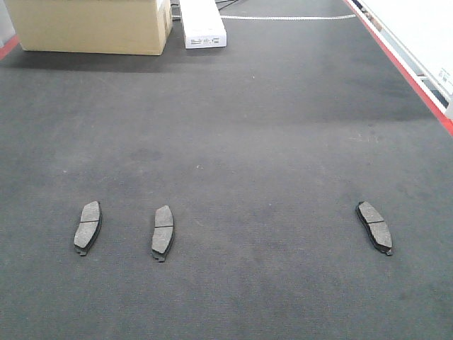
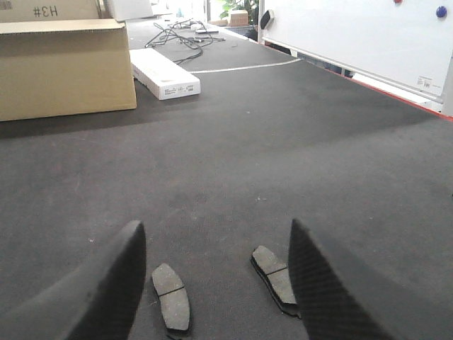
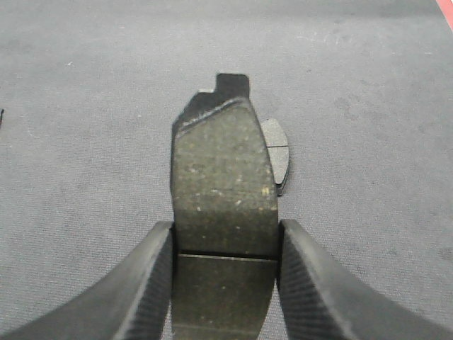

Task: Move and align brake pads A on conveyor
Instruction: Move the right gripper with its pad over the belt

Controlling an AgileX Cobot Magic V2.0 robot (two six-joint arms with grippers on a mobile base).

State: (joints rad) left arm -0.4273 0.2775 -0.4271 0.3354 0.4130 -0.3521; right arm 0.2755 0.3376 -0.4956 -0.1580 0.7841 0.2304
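My right gripper is going to release the brake pad on the bare belt (image 1: 301,241) beside the angled brake pad, toward the other brake pads.
Three brake pads lie face up on the dark conveyor (image 1: 248,127): one at the left (image 1: 88,227), one beside it (image 1: 163,232), and one at the right (image 1: 374,227), angled. No gripper shows in the front view. In the left wrist view my left gripper (image 2: 214,234) hangs open above the belt, with two pads (image 2: 172,297) (image 2: 274,276) lying below between its fingers, untouched. My right gripper (image 3: 225,234) is shut on a fourth brake pad (image 3: 223,184), gripped across its width at the centre groove and held above the belt. Another pad (image 3: 277,152) lies on the belt just behind it.
A cardboard box (image 1: 92,25) and a long white box (image 1: 202,25) stand at the far end of the belt. The red frame edge (image 1: 403,67) runs along the right side, with a white board (image 2: 354,35) beyond it. Cables (image 2: 177,32) lie at the far end.
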